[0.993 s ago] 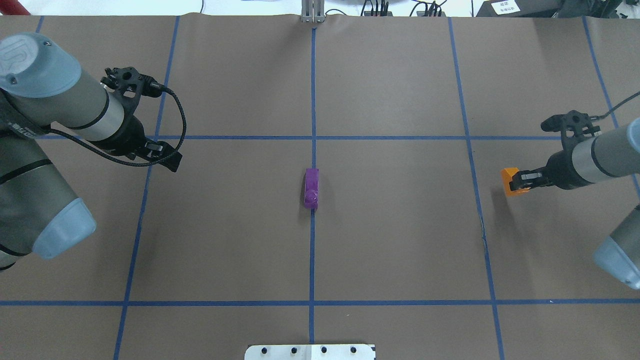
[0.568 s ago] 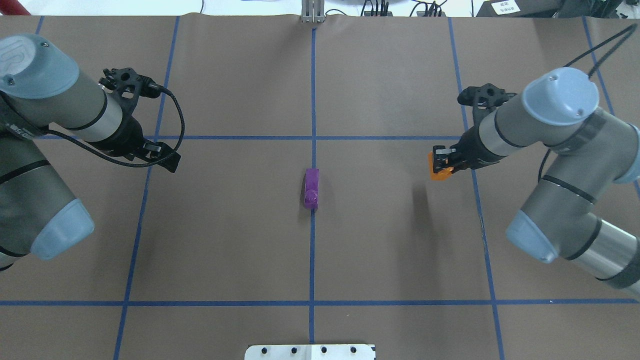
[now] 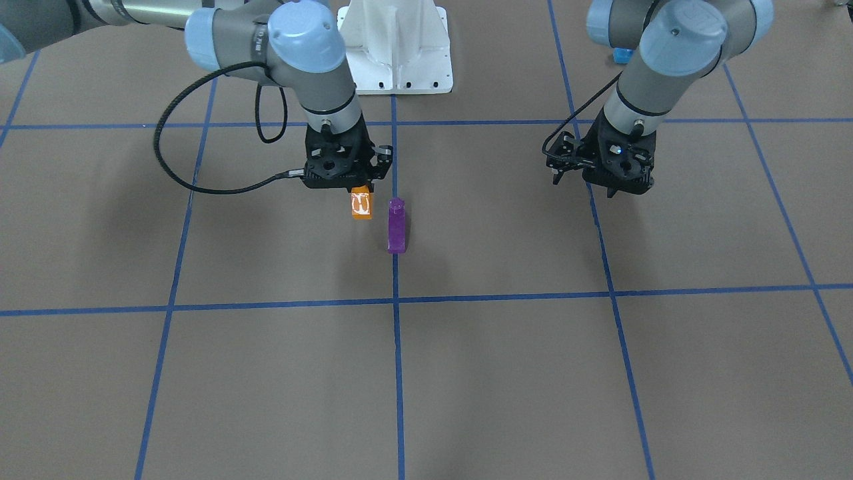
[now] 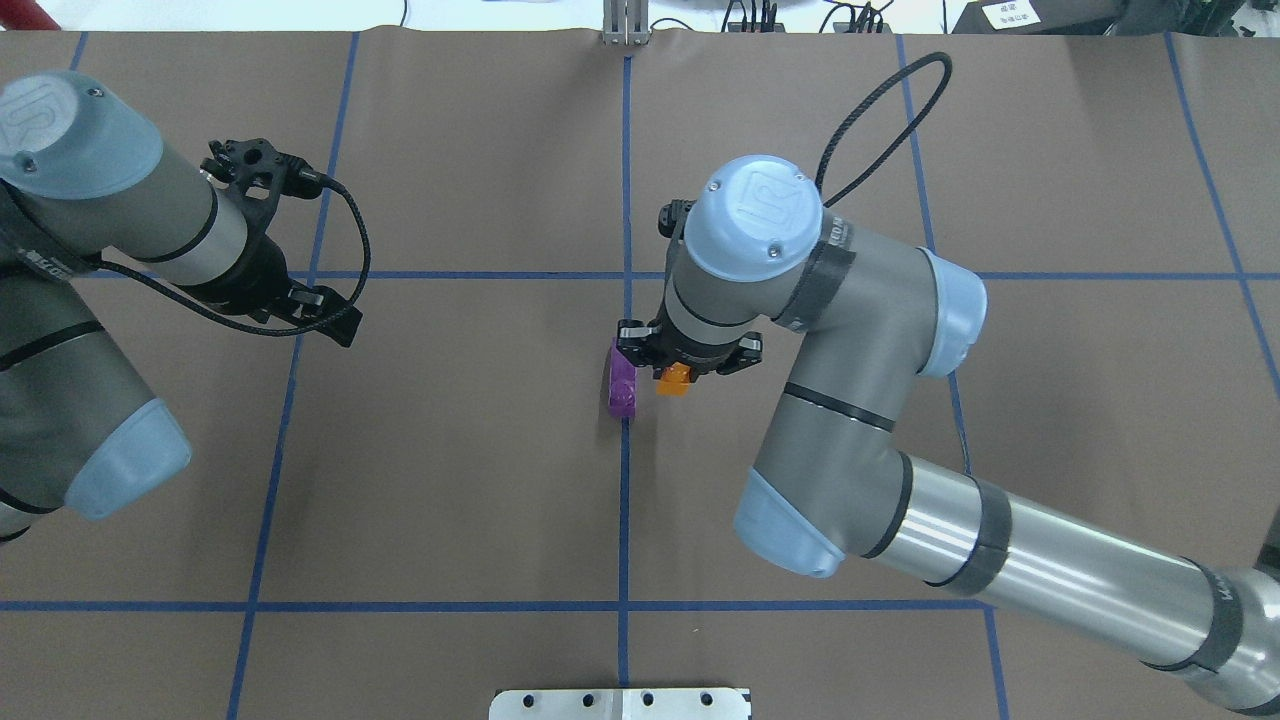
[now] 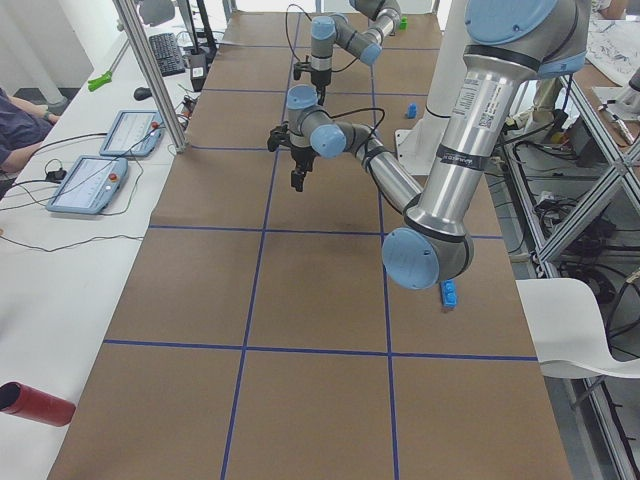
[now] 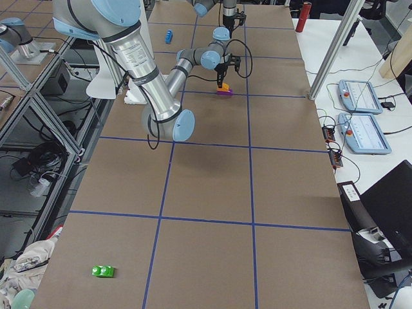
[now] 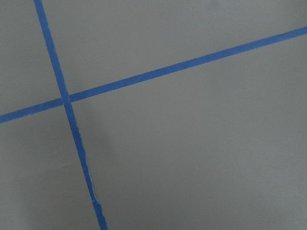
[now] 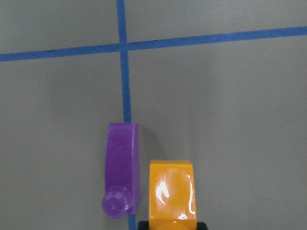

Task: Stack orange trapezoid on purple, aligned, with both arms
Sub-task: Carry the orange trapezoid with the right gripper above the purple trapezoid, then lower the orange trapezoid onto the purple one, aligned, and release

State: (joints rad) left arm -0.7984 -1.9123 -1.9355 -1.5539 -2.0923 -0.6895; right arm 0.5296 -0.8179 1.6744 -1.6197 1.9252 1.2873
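Note:
My right gripper is to let go of the orange trapezoid on the stud end of the purple brick [image 3: 395, 212] [image 8: 121, 188], lined up with it.
The purple brick [image 4: 622, 385] lies on the centre blue tape line, its stud toward the robot; it also shows in the front view [image 3: 396, 227] and the right wrist view [image 8: 121, 163]. My right gripper [image 4: 682, 366] is shut on the orange trapezoid [image 4: 674, 380] and holds it well above the table, higher than the purple brick, right beside it and not touching it. The orange trapezoid also shows in the front view [image 3: 361, 205] and the right wrist view [image 8: 171, 191]. My left gripper [image 4: 335, 320] hovers open and empty far to the left, over a tape crossing.
The white base pedestal [image 3: 398, 47] stands at the robot's side. A small blue brick [image 3: 623, 55] lies behind the left arm. A long blue brick [image 5: 449, 293] and a green brick [image 6: 102, 271] lie far off near the table's ends.
My right arm swept from the table's right edge to the centre, carrying the orange trapezoid to just beside the purple brick. The left arm barely moved.

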